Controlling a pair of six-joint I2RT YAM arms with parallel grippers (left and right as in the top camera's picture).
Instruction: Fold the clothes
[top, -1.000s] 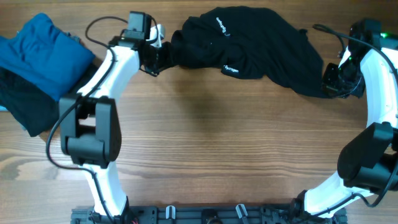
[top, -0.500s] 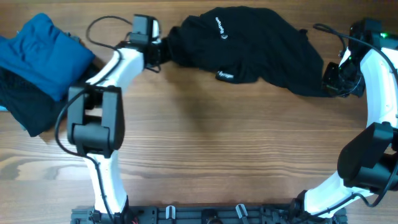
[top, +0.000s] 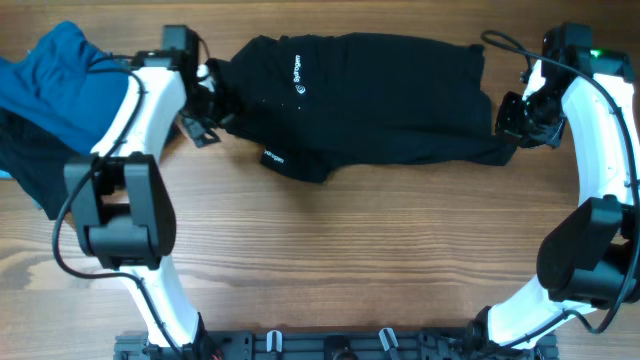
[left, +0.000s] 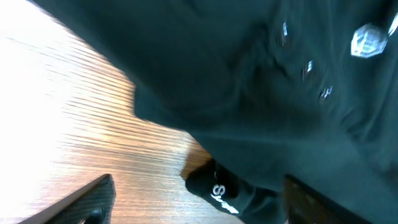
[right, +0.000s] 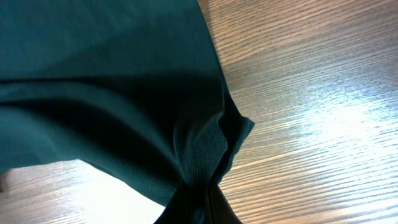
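Observation:
I will use my right gripper to let go of the black garment's corner lower down and a little closer to my base, with the garment's own cloth under the fingers.
The black garment (top: 380, 90) lies stretched wide across the far side of the table, with its small white round logo and text (top: 297, 70) facing up and a folded flap with white text (top: 272, 157) at its front left. My left gripper (top: 213, 100) is at the garment's left edge. In the left wrist view its fingers (left: 199, 202) stand wide apart, with the cloth (left: 249, 81) lying ahead of and between them. My right gripper (top: 505, 125) is shut on the garment's right corner. In the right wrist view the cloth (right: 93, 93) bunches into the closed fingertips (right: 208, 208).
A folded bright blue garment (top: 70, 75) lies at the far left on top of a plain folded black garment (top: 40, 165), just left of my left arm. Bare wooden tabletop (top: 350, 250) fills the middle and front.
The black garment has been drawn to the left and spread out flat and wide. My left gripper moved left with its edge. My right gripper shifted slightly up and left.

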